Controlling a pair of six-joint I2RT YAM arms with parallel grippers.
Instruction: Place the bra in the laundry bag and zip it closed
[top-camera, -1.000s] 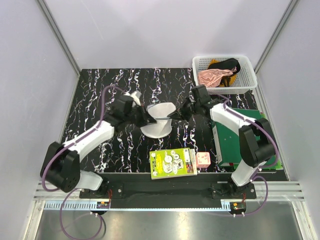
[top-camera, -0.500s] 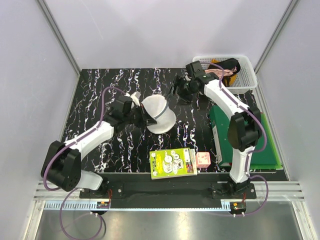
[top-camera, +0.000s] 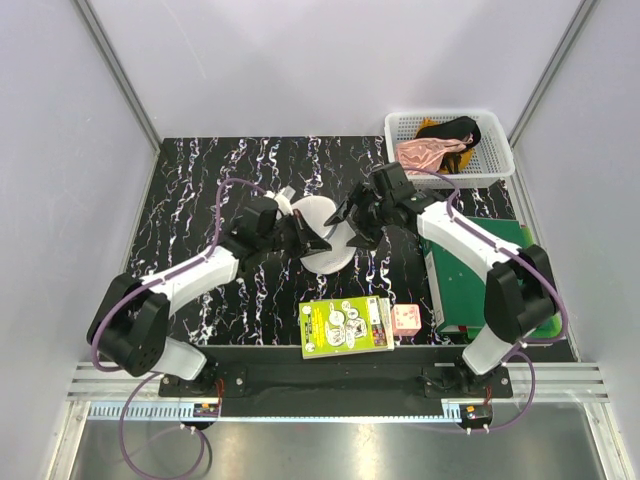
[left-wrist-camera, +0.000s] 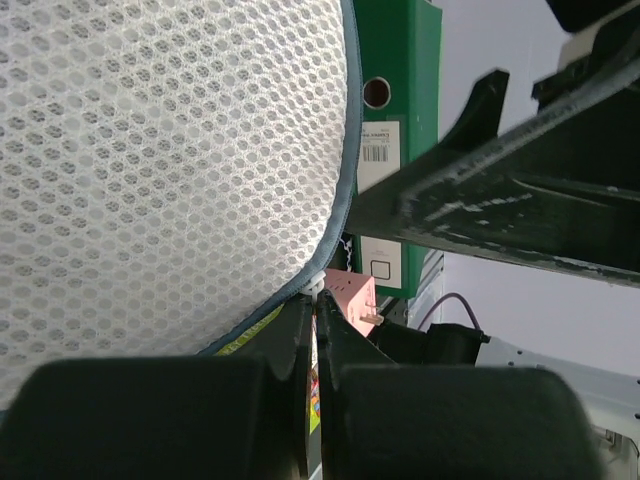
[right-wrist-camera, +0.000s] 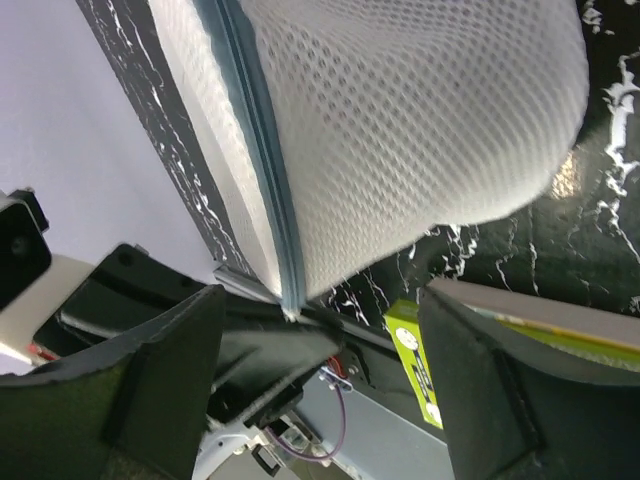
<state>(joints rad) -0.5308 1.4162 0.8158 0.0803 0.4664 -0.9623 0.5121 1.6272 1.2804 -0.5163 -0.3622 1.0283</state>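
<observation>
Next, I pinch the zip seam (right-wrist-camera: 284, 250) with my right gripper to steady the tilted bag before pulling, since only my left gripper holds it, by its zip tab.
The white mesh laundry bag (top-camera: 322, 225) stands tilted on edge at the middle of the table. My left gripper (top-camera: 303, 237) is shut on a small white tab at the bag's blue-grey zip rim (left-wrist-camera: 345, 150), and the mesh (left-wrist-camera: 150, 170) fills the upper left of the left wrist view. My right gripper (top-camera: 350, 222) is open at the bag's right side. Its fingers (right-wrist-camera: 165, 380) straddle the lower end of the zip seam (right-wrist-camera: 255, 150) without touching it. The bra is hidden.
A white lattice basket (top-camera: 497, 150) at the back right holds a pink garment (top-camera: 425, 155) and a black one (top-camera: 450, 130). A green binder (top-camera: 480, 270) lies under the right arm. A yellow-green booklet (top-camera: 347, 325) and a pink box (top-camera: 405, 319) sit near the front edge.
My right gripper let go of the bag, opened, swung up towards the basket and came back to the bag's right side. My left gripper carried the bag slightly right and tipped it.
</observation>
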